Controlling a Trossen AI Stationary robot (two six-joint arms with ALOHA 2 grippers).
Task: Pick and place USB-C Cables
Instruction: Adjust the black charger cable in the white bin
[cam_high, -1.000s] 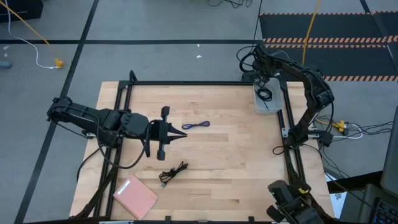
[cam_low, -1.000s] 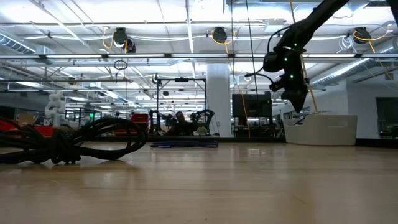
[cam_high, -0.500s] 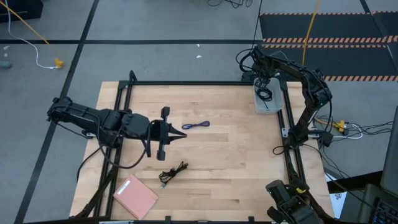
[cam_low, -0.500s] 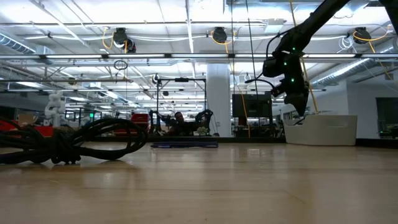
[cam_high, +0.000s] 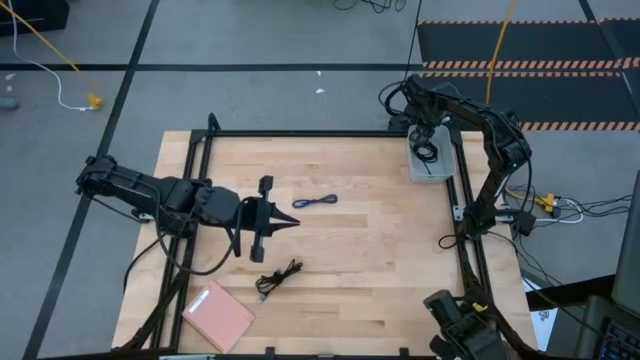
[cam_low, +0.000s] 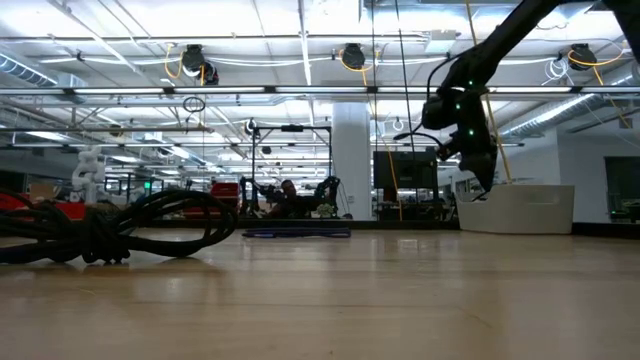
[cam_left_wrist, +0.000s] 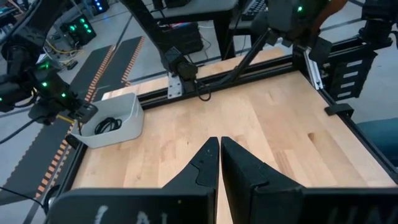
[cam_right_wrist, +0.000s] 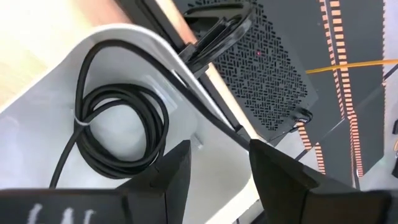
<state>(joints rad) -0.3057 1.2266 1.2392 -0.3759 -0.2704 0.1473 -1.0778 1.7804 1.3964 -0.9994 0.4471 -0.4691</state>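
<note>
The loose end of the black coiled cable lies over the white bin's rim, so the robot's right gripper will grasp the cable (cam_right_wrist: 239, 137) close to that loose end and pull it inside.
A blue-purple cable (cam_high: 314, 202) lies flat on the wooden table, just beyond my shut left gripper (cam_high: 287, 222) (cam_left_wrist: 219, 143), which hovers level over the table's middle. A bundled black cable (cam_high: 278, 277) rests on the table nearer the front edge. A black coiled cable (cam_right_wrist: 118, 134) (cam_high: 427, 151) lies on the floor of the white bin (cam_high: 432, 168) (cam_left_wrist: 127, 121) at the far right corner. My right gripper (cam_right_wrist: 219, 149) (cam_low: 485, 172) hangs open just above this bin, pointing down, clear of the coil.
A pink flat pad (cam_high: 217, 315) lies at the near left corner. A black ring of thick cable (cam_low: 120, 225) shows at the left of the low view. A black frame rail (cam_high: 300, 133) borders the table. Bare wood stretches between the cables and the bin.
My right gripper has sunk slightly and drifted toward the white bin. The coil stays in the bin.
</note>
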